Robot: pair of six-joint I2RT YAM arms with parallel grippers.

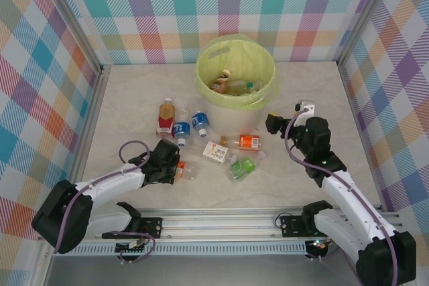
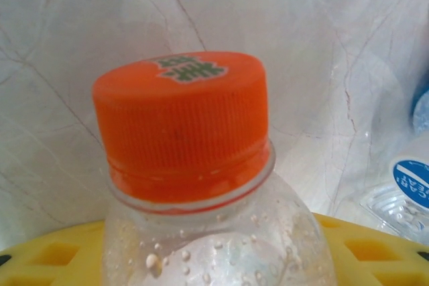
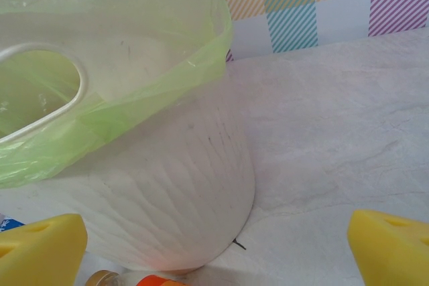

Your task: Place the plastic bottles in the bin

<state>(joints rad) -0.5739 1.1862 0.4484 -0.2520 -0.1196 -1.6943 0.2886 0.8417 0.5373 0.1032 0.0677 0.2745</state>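
Next, my left gripper lets go of the clear bottle with the orange cap beside the brown bottle inside the bin (image 1: 228, 89).
A clear plastic bottle with an orange cap (image 2: 184, 125) lies on its side between my left gripper's (image 2: 214, 249) yellow fingers, which press on it. From above, that gripper (image 1: 171, 162) is low on the table at the bottle (image 1: 179, 167). More bottles lie around: a red-labelled one (image 1: 165, 117), two blue-labelled ones (image 1: 181, 129), an orange-labelled one (image 1: 249, 141) and a crushed green one (image 1: 242, 166). The bin (image 1: 201, 78), lined with a yellow-green bag, holds a few bottles (image 1: 231, 85). My right gripper (image 1: 275, 124) hovers open beside the bin's wall (image 3: 174, 185), nothing between its fingers (image 3: 40, 249).
A small white and red carton (image 1: 215, 152) lies among the bottles. Checked walls enclose the marble table on three sides. A metal rail (image 1: 228, 222) runs along the near edge. Bare table lies right of the bin (image 3: 335, 138).
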